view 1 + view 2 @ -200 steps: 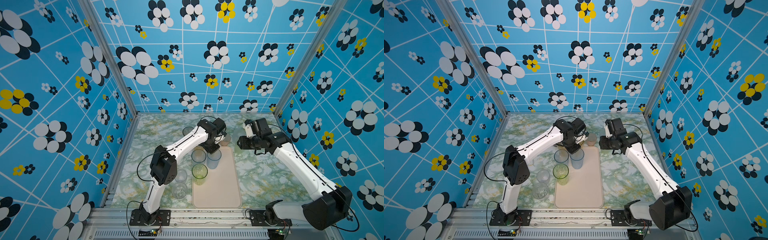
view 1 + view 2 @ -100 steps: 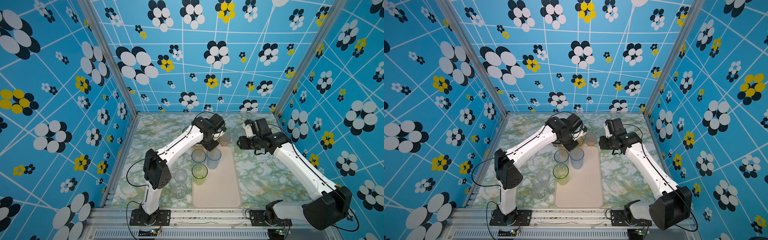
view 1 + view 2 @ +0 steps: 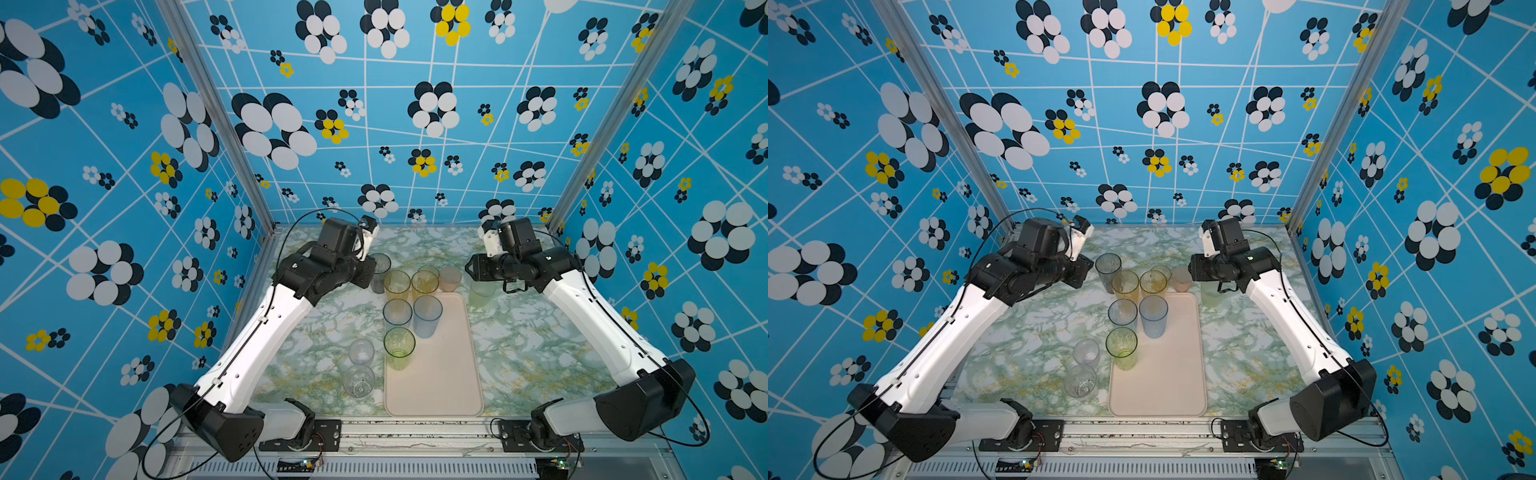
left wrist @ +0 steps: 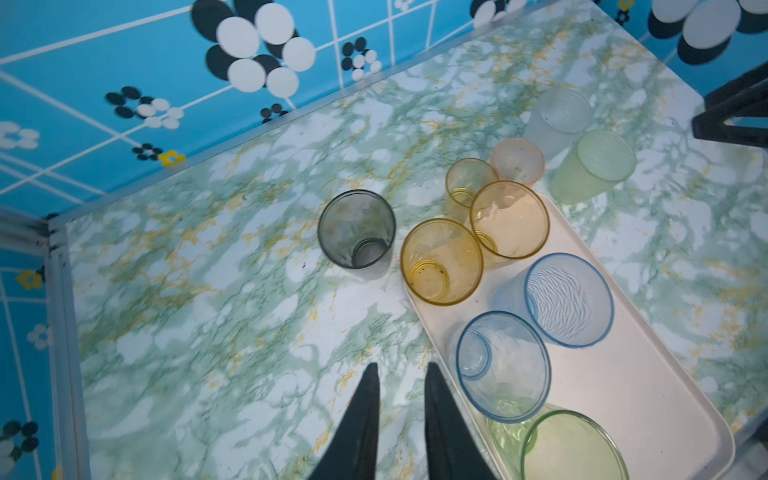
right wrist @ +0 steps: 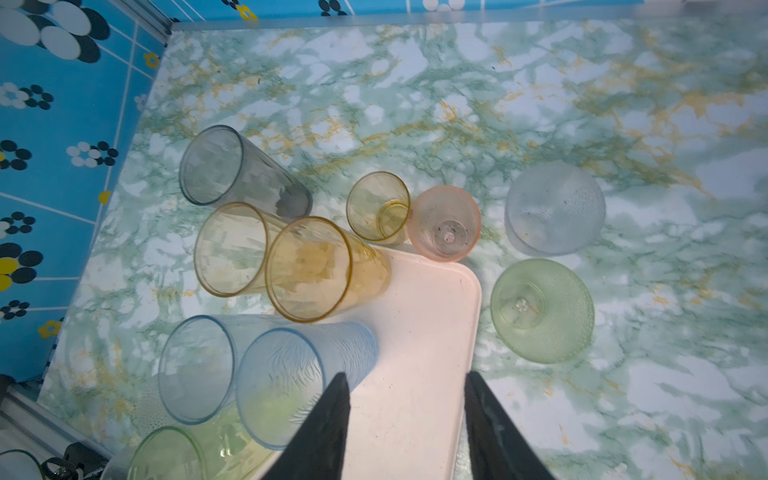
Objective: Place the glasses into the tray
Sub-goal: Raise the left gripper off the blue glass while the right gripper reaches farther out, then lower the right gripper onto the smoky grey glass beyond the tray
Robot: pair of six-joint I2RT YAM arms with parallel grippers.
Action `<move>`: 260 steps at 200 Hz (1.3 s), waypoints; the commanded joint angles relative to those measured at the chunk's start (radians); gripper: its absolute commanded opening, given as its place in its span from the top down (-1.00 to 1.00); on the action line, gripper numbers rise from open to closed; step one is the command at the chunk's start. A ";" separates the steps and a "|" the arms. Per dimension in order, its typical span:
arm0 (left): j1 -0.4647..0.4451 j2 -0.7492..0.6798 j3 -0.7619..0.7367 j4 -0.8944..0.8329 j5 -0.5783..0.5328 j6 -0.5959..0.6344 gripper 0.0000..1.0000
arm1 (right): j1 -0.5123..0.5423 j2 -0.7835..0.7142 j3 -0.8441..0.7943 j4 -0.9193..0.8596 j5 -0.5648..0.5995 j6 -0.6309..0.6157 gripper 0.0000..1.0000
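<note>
My right gripper is going to close on the rim of the smoky grey glass (image 3: pixel 390 262) (image 5: pixel 241 165), on the side toward the small amber glass.
The cream-pink tray (image 3: pixel 440 374) holds a green glass (image 3: pixel 400 345), two blue glasses (image 3: pixel 428 313) and a tall amber one (image 3: pixel 424 284). A second tall amber glass (image 4: pixel 441 262) stands at the tray's far corner. On the table behind are a smoky grey glass (image 4: pixel 356 228), a small amber glass (image 4: pixel 467 180), a pink glass (image 5: pixel 446 222), a frosted glass (image 5: pixel 555 208) and a frosted green one (image 5: pixel 542 309). My left gripper (image 4: pixel 402 370) hangs narrowly open and empty over bare table beside the tray. My right gripper (image 5: pixel 407 374) is open and empty above the tray's far end.
Two clear glasses (image 3: pixel 360 365) stand on the marble table left of the tray, near the front. The back wall (image 4: pixel 249 104) and the left wall are close to my left wrist. The near half of the tray is bare.
My left arm has pulled back from above the tray's far end to the back left, and its fingers have parted a little. The right arm has hardly moved.
</note>
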 commanded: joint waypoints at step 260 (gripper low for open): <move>0.392 -0.240 -0.414 0.303 0.277 -0.158 0.54 | 0.259 1.058 1.269 -0.303 -0.030 -0.017 0.12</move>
